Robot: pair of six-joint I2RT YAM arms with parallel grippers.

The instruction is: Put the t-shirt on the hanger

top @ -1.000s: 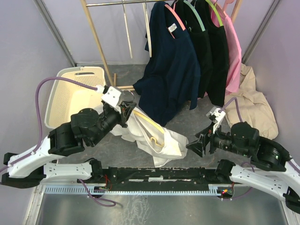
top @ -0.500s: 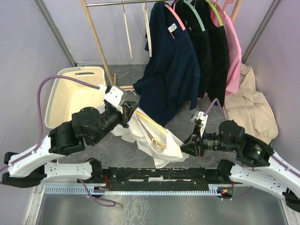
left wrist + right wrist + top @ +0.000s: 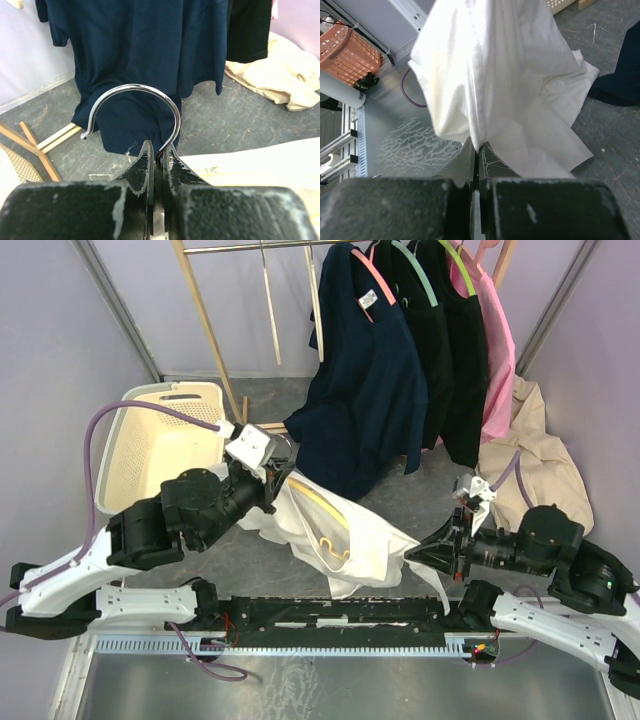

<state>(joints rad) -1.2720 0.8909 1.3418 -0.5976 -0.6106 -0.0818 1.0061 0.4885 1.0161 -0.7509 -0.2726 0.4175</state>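
Note:
The robot's right gripper holds the t-shirt's edge well past the yellow hanger's arm, so it should pull the cloth tight, then grip at the hanger's end (image 3: 347, 527).
The white t-shirt (image 3: 350, 535) is draped from the yellow hanger (image 3: 318, 502), whose arm shows through the neck opening. My left gripper (image 3: 272, 472) is shut on the stem of the hanger's silver hook (image 3: 132, 92), with the jaws (image 3: 159, 150) pinched together just below the curve. My right gripper (image 3: 418, 552) is shut on a fold at the t-shirt's right edge. In the right wrist view the white cloth (image 3: 510, 75) rises straight out of the closed jaws (image 3: 477, 147). The far end of the hanger is hidden under the cloth.
A cream laundry basket (image 3: 160, 440) stands at the left. A navy shirt (image 3: 370, 390), black garments and a pink one (image 3: 495, 350) hang on the wooden rack (image 3: 205, 320) behind. A beige garment (image 3: 540, 465) lies at the right. An orange basket (image 3: 350, 47) sits off the table.
My right gripper moved in to the t-shirt's right edge, shut on it and drew it out to the right, stretching the cloth. The left gripper shifted slightly with the hanger.

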